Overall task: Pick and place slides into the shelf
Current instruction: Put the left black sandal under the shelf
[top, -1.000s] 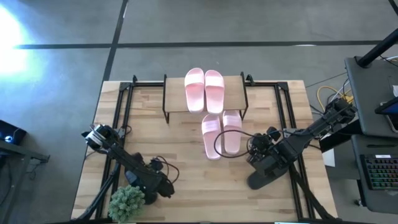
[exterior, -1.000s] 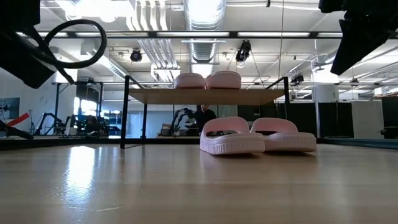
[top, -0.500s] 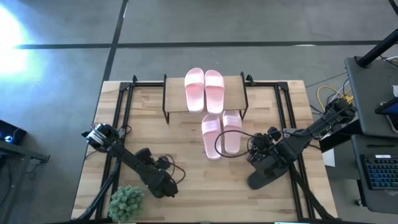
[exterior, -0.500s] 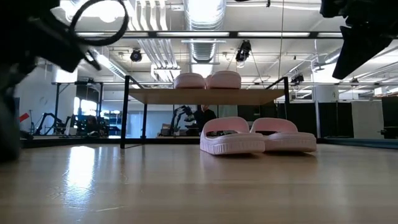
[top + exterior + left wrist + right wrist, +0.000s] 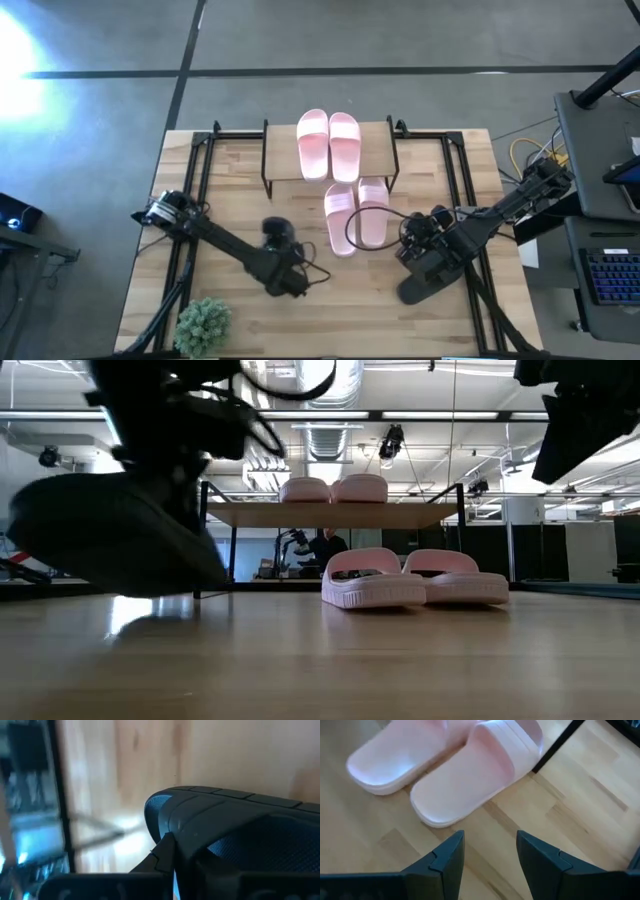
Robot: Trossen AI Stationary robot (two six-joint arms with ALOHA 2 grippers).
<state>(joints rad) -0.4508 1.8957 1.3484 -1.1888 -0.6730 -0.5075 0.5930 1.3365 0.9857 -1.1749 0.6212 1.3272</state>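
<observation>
Next, I release the black slide from my left gripper on the bare wood [image 5: 275, 243] next to the pink slides in front of the shelf.
My left gripper [image 5: 288, 280] is shut on a black slide [image 5: 110, 545], which fills the left wrist view [image 5: 235, 825] and hangs over the table's middle left. My right gripper [image 5: 487, 852] is open and empty above the table's right part [image 5: 425, 245], its fingers toward two pink slides [image 5: 445, 770] that lie side by side on the tabletop in front of the shelf [image 5: 355, 215]. The shelf [image 5: 280, 160] stands at the far middle, with two more pink slides [image 5: 328, 145] flat on its top board. A second black slide [image 5: 418, 290] lies on the table under my right arm. My left gripper holds the black slide from above. The fingers pinch the slide's strap [image 5: 200, 812]. The slide hangs roughly level, clear of the tabletop, in the low view.
A small green plant [image 5: 204, 325] stands at the near left corner. Black frame rails [image 5: 200, 180] run along the table's left and right sides. A desk with a keyboard [image 5: 612, 275] stands beyond the right edge. Bare wood lies between the arms [image 5: 350, 300].
My left gripper has swung from near the plant toward the table's right and a little toward the far edge, carrying the black slide, which has come into the low view clear of the table. My right arm has kept still.
</observation>
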